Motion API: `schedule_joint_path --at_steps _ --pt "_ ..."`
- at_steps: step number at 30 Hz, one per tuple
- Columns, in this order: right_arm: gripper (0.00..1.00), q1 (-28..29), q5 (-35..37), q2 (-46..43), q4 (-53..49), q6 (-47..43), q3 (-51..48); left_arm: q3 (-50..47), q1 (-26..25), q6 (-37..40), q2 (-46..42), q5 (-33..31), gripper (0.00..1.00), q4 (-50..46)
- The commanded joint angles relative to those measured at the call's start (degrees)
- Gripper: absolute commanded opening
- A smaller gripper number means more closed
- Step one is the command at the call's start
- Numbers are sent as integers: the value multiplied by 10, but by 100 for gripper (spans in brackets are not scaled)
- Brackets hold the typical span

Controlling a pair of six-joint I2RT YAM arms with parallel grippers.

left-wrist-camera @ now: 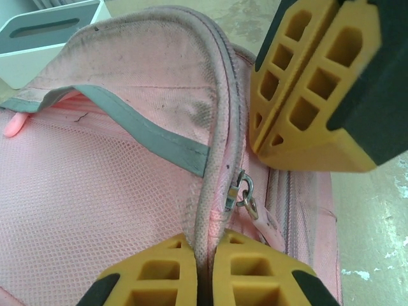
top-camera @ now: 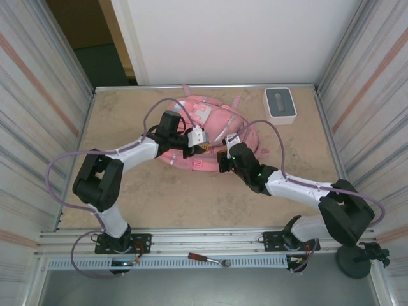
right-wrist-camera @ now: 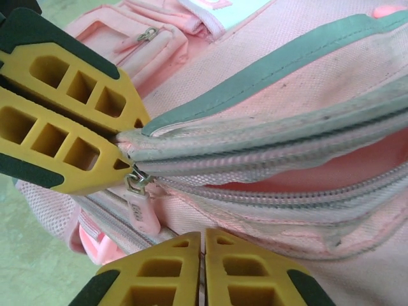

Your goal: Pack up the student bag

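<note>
The zip pull hangs by the robot's left gripper, clear of the right gripper's shut fingers, so the right gripper will open them and take the pink tab (right-wrist-camera: 145, 215) before closing the zip.
The student bag (top-camera: 207, 124), a soft pink backpack, lies at the back middle of the table. My left gripper (top-camera: 196, 145) is shut on the grey-pink piped edge (left-wrist-camera: 210, 185) of its opening, beside a metal zip pull (left-wrist-camera: 241, 191). From the right wrist, the left gripper (right-wrist-camera: 126, 152) pinches the upper grey-trimmed lip, and the zip gapes open to the pink inside (right-wrist-camera: 357, 169). My right gripper (right-wrist-camera: 203, 234) is shut on nothing, its tips just over the pink fabric under the lower zip edge. It also appears shut at the top right of the left wrist view, right gripper (left-wrist-camera: 262, 153).
A small white box with a grey top (top-camera: 280, 105) stands at the back right, close to the bag; its corner (left-wrist-camera: 44, 44) sits behind the flap. Striped walls close in the table on both sides. Bare tabletop (top-camera: 191, 197) lies in front of the bag.
</note>
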Motion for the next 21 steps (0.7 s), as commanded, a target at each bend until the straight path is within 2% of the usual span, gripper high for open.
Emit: schedule_joint_path --at_steps 1,7,12,21 --pt "7 -29 -13 -17 -6 -24 -14 18 1 5 -3 63 4 -42" --pt "11 -56 -40 -32 -20 -13 -19 11 1 28 -25 44 20 -58" --pt "11 -94 -86 -30 -33 5 -21 -7 1 76 -59 -19 34 -74" --pt "12 -127 -118 -55 -54 16 -27 17 -16 156 -39 -77 44 -117"
